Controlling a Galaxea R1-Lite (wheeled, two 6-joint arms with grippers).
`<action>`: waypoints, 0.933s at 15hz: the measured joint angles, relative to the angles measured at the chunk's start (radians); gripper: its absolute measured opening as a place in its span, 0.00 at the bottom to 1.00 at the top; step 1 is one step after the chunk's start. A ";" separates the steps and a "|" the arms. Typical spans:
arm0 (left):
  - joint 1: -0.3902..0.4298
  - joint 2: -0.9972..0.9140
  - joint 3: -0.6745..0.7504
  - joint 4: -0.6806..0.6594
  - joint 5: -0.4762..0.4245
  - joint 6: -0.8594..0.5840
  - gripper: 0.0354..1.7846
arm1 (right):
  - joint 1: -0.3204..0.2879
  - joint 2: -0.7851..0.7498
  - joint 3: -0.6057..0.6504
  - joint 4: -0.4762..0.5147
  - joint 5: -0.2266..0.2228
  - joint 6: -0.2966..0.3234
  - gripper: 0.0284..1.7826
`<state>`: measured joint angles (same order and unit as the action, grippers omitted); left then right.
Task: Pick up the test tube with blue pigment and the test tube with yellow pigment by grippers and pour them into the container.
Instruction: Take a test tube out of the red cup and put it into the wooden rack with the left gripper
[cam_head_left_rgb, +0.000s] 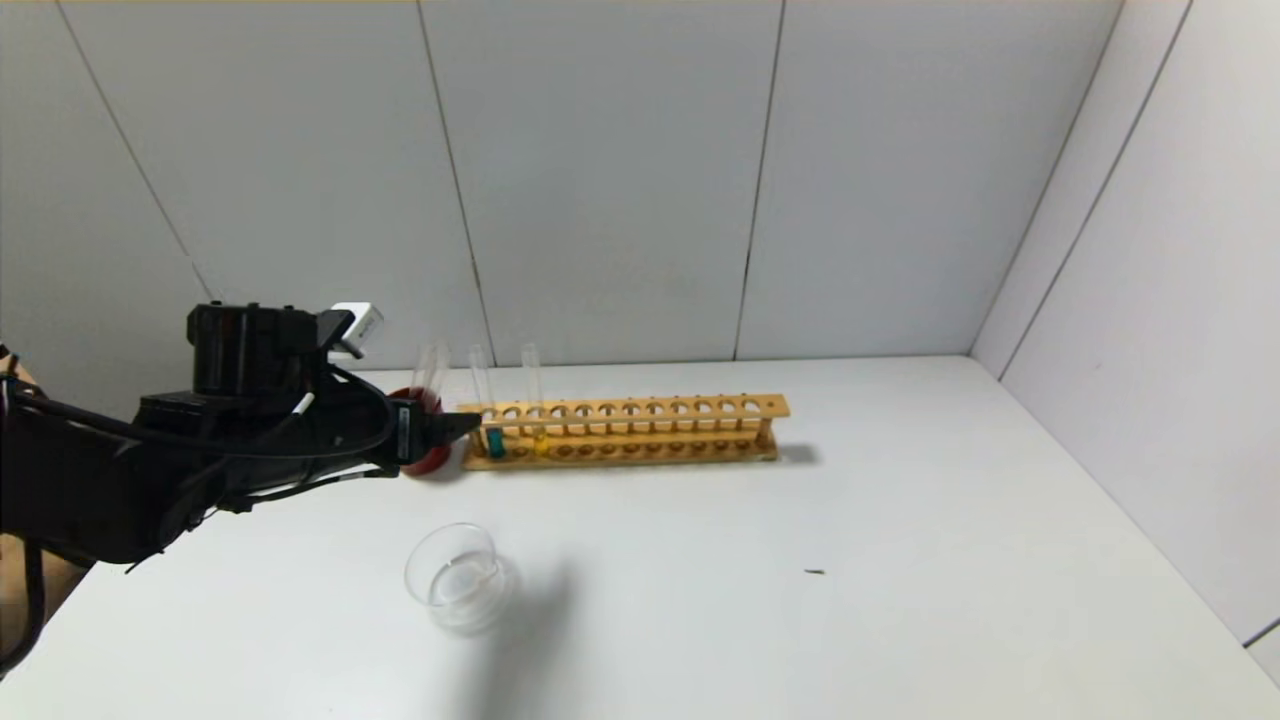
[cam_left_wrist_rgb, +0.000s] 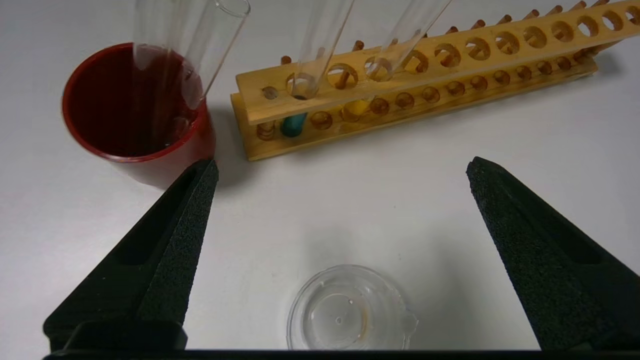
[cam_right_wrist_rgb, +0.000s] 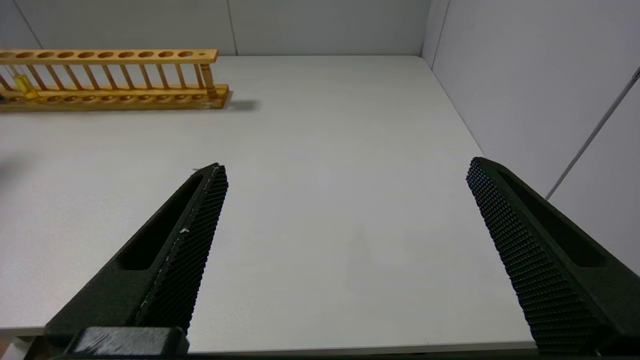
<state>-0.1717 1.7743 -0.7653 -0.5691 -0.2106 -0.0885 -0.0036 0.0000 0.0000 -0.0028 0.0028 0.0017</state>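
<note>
I will close my left gripper on the clear upper part (cam_head_left_rgb: 482, 378) (cam_left_wrist_rgb: 323, 36) of the blue-pigment tube, above the wooden rack.
The blue-pigment tube (cam_head_left_rgb: 493, 440) (cam_left_wrist_rgb: 294, 124) and the yellow-pigment tube (cam_head_left_rgb: 540, 442) (cam_left_wrist_rgb: 356, 108) stand upright in the left end of a wooden rack (cam_head_left_rgb: 650, 432) (cam_left_wrist_rgb: 450, 65). The clear glass container (cam_head_left_rgb: 455, 578) (cam_left_wrist_rgb: 347, 312) sits on the table nearer to me. My left gripper (cam_head_left_rgb: 462, 426) (cam_left_wrist_rgb: 340, 167) is open and empty, raised above the table between the container and the rack. My right gripper (cam_right_wrist_rgb: 345, 170) is open and empty over the table's near right edge; it is out of the head view.
A dark red cup (cam_head_left_rgb: 428, 445) (cam_left_wrist_rgb: 132, 102) holding colourless clear tubes stands just left of the rack. White walls close the table at the back and right. A small dark speck (cam_head_left_rgb: 815, 572) lies on the table.
</note>
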 joint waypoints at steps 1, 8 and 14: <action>-0.006 0.018 -0.004 -0.018 0.001 -0.001 0.98 | 0.000 0.000 0.000 0.000 0.000 0.000 0.98; -0.032 0.161 -0.085 -0.100 0.027 -0.001 0.98 | 0.000 0.000 0.000 0.000 0.000 0.000 0.98; -0.034 0.247 -0.165 -0.100 0.062 -0.001 0.98 | 0.001 0.000 0.000 0.000 0.000 0.000 0.98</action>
<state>-0.2057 2.0215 -0.9302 -0.6696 -0.1485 -0.0898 -0.0028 0.0000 0.0000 -0.0028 0.0028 0.0017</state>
